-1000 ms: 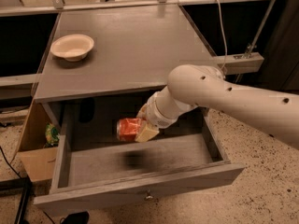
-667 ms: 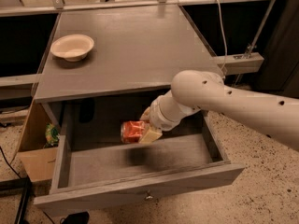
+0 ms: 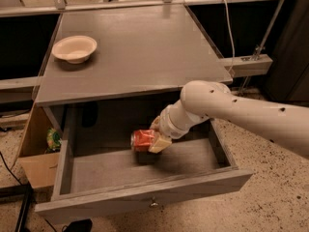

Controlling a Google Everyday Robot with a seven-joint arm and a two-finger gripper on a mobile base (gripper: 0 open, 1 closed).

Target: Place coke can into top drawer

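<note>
The coke can will go down on the middle of the drawer's bottom (image 3: 147, 150), straight behind the small metal knob, when my gripper lets go of it.
The coke can (image 3: 141, 139), red-orange with white markings, lies on its side in my gripper (image 3: 155, 138), held just above the floor of the open top drawer (image 3: 145, 197). The gripper's cream fingers (image 3: 160, 142) are shut on the can's right end. The white arm reaches in from the right, over the drawer's right half. The drawer is pulled out wide below the grey tabletop, and its small metal knob (image 3: 153, 204) shows at the centre of the front edge.
A cream round bowl (image 3: 74, 48) sits at the back left of the grey tabletop (image 3: 140, 47). A cardboard box (image 3: 36, 151) with a green packet (image 3: 53, 139) stands left of the drawer. A white cable (image 3: 229, 23) and a shelf bracket are at the right.
The gripper has carried the can down and a little to the right, deeper into the open drawer. The bowl and the drawer have not moved.
</note>
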